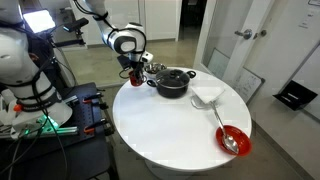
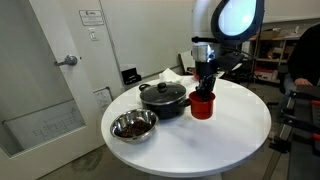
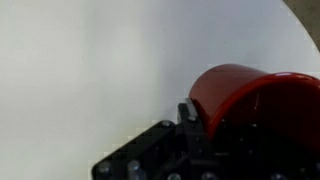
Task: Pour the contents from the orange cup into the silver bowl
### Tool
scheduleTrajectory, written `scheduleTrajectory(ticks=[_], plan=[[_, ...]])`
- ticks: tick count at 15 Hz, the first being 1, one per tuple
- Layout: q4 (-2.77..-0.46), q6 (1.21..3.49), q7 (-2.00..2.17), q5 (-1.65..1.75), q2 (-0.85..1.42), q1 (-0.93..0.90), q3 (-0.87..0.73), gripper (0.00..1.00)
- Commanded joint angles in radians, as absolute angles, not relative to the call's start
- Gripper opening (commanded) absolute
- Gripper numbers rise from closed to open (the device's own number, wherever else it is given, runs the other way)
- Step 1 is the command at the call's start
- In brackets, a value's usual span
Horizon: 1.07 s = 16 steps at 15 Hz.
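Note:
My gripper is to release the orange cup on the bare white tabletop (image 1: 158, 109) in front of the dark pot.
The orange cup (image 2: 203, 106) is held up in my gripper above the round white table (image 2: 235, 140), right beside the dark pot (image 2: 163, 98). It also shows in an exterior view (image 1: 136, 79) and fills the right of the wrist view (image 3: 240, 85). My gripper (image 2: 204, 84) comes down from above and is shut on the cup's rim; in the wrist view one finger of the gripper (image 3: 200, 115) presses the cup's outer wall. The silver bowl (image 2: 133, 125) sits on the pot's other side, apart from the cup. I cannot see the cup's contents.
The dark two-handled pot (image 1: 172, 83) stands mid-table between the cup and the silver bowl. A white cloth (image 1: 207, 96) lies beside it. A red bowl with a spoon (image 1: 232, 139) sits near the table edge. Equipment and cables stand beside the table (image 1: 40, 110).

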<state>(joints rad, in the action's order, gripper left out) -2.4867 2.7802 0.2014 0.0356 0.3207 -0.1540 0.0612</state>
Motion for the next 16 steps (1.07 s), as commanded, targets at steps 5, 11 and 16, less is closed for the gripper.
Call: scheduleTrajectory(ticks=[5,11,16], plan=[[-2.482,2.772,0.172,-0.021,0.320,-0.106,0.059,0.02],[-2.468,2.748,0.103,-0.089,0.365,-0.021,0.071,0.02],[-2.465,2.821,0.038,-0.161,0.423,0.054,0.083,0.02]])
